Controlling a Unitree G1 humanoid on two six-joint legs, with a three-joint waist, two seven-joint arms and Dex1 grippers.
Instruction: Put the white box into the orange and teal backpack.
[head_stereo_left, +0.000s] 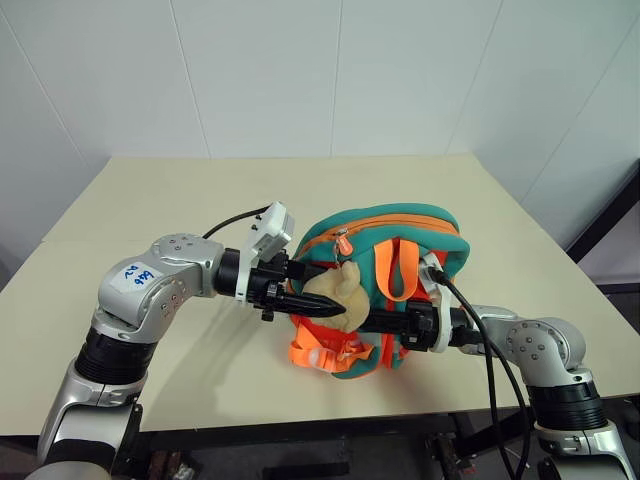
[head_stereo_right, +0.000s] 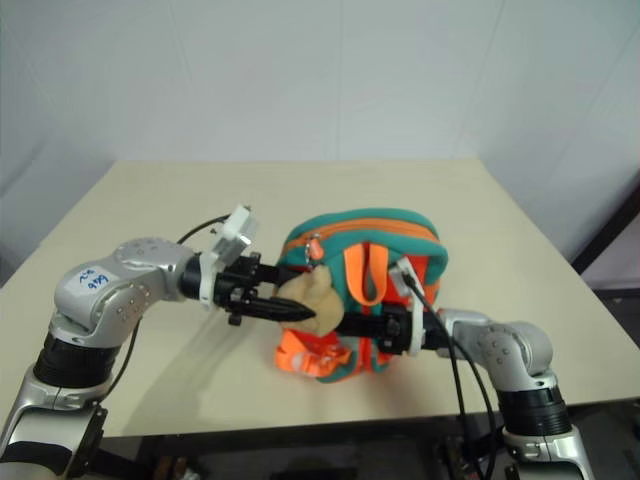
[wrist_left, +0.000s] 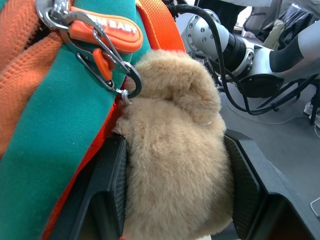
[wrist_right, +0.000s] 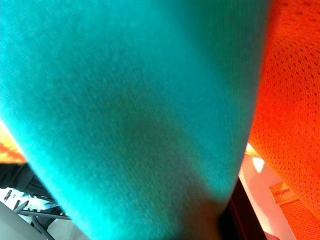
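Note:
My left gripper is to place the tan plush bear charm beside the backpack. It will let go of the charm just past the bunched orange straps (head_stereo_left: 265, 297).
The orange and teal backpack (head_stereo_left: 400, 228) stands upright near the table's front edge, between my two arms. Its tan plush bear charm (head_stereo_left: 337, 290) hangs on a metal clip (wrist_left: 100, 60) at the front. My left gripper (head_stereo_left: 325, 302) reaches in from the left, level, and its black fingers (wrist_left: 117, 185) press on both sides of the bear (wrist_left: 175, 150). My right gripper (head_stereo_left: 378, 322) comes in from the right below the bear, shut on the backpack's teal fabric (wrist_right: 125, 110). The white box is out of view.
The beige table (head_stereo_left: 150, 200) stretches wide to the left of and behind the backpack. Orange straps with buckles (head_stereo_left: 318, 352) lie bunched at the backpack's foot, near the front edge. White walls stand behind the table.

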